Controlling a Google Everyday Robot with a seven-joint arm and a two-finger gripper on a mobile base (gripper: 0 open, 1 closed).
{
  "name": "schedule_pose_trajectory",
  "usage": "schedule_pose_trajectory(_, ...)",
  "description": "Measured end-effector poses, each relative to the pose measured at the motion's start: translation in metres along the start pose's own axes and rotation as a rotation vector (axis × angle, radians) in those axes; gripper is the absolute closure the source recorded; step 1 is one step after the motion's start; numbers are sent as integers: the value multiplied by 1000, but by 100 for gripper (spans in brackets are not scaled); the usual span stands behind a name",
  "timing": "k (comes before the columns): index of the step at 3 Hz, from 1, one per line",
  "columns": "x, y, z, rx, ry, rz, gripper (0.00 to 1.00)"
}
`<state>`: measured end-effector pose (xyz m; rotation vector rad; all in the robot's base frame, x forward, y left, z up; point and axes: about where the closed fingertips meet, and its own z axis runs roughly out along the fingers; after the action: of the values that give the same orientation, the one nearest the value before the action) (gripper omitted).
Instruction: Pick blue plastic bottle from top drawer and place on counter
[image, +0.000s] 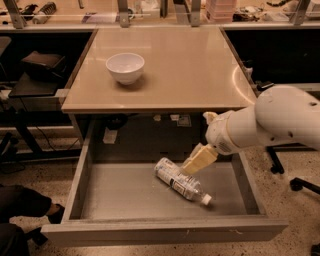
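The plastic bottle will be held by my gripper, which will close around the middle of the plastic bottle (181, 182), between its bottom end and its white cap.
The clear plastic bottle (181, 184) lies on its side on the grey floor of the open top drawer (120, 197), white cap pointing to the front right. My gripper (196, 162) reaches down into the drawer from the right, its cream-coloured fingers right over the bottle's upper side, touching or nearly touching it. The white arm (270, 122) comes in from the right edge. The beige counter (200, 70) lies above the drawer.
A round white bowl (125, 67) stands on the counter's left part. A cluttered bench with metal posts (150, 15) runs along the back. Black chair bases (295, 180) stand on the floor to the right. Dark objects lie at the lower left.
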<state>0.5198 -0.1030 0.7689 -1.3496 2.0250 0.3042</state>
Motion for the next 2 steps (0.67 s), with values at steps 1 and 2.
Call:
schedule_pose_trajectory(1, 6, 29, 44, -29, -41, 45, 0)
schedule_pose_trajectory(2, 10, 52, 80, -54, -79, 73, 0)
